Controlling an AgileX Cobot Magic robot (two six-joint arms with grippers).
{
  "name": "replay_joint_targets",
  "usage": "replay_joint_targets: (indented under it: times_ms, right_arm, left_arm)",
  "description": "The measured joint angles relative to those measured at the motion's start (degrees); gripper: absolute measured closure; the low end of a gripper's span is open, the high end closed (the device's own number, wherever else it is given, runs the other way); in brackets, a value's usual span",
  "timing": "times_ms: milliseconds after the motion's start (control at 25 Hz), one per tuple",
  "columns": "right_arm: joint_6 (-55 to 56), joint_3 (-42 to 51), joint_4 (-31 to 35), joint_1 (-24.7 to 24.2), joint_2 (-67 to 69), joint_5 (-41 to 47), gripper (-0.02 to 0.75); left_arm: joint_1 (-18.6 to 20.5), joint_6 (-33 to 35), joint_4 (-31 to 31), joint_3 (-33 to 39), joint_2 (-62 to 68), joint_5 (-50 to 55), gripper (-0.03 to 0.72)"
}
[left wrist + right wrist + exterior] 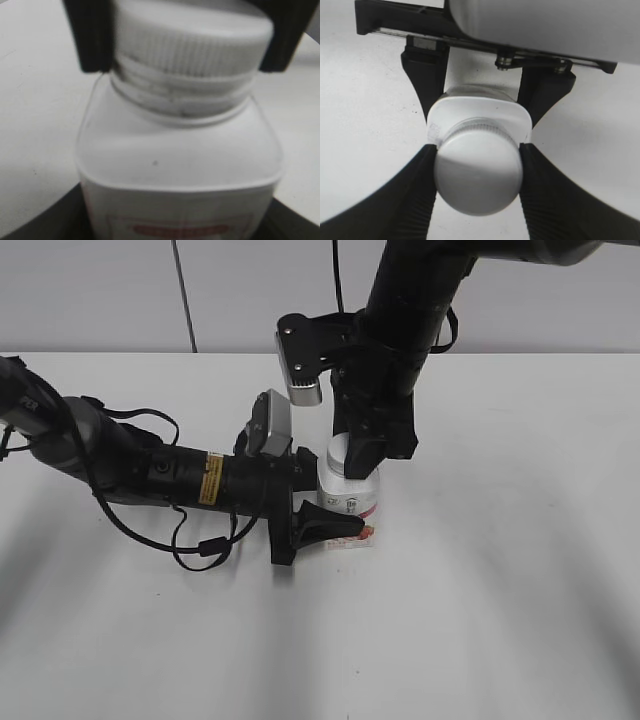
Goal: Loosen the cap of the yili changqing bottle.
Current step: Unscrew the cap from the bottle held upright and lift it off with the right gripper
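My right gripper is turned far round on the seated cap, so it needs to open, lift, turn back and grip the cap's sides (334,457) to twist it further.
The yili changqing bottle (352,498) stands upright on the white table, white with a pink-red label. In the left wrist view the bottle (175,160) fills the frame. My left gripper (330,505) comes in level from the left and is shut on the bottle's body; its dark jaws show at the bottom corners. My right gripper (357,452) comes down from above and is shut on the cap (477,172). Its ribbed black fingers (477,175) press both sides of the cap. The cap (192,42) sits on the neck, with the right fingers beside it.
The white table (500,590) spreads all round the bottle. A pale wall (100,290) rises behind it. The left arm (150,475) with its looped cables lies low across the left of the table.
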Motion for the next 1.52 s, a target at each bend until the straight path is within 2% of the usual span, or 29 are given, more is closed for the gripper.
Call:
replay_joint_targets:
  times_ms: [360,680,1080,1280,1520]
  right_arm:
    - [0.7,0.0,0.0,0.0,0.0,0.1,0.323]
    - [4.3,0.0,1.5,0.0,0.0,0.1,0.212]
    - [11.6,-1.2,1.5,0.0,-2.6,0.1,0.203]
    - [21.8,-1.8,2.0,0.0,-4.1,-0.2,0.203]
    - [41.7,-2.2,1.0,0.0,-4.2,0.2,0.203]
  left_arm:
    - [0.0,0.0,0.0,0.0,0.0,0.0,0.258]
    - [0.0,-0.2,0.0,0.0,0.0,0.3,0.258]
    - [0.0,-0.3,0.0,0.0,0.0,0.3,0.258]
    - [0.0,-0.5,-0.1,0.0,0.0,0.4,0.258]
    - [0.0,-1.1,-0.1,0.0,0.0,0.4,0.259]
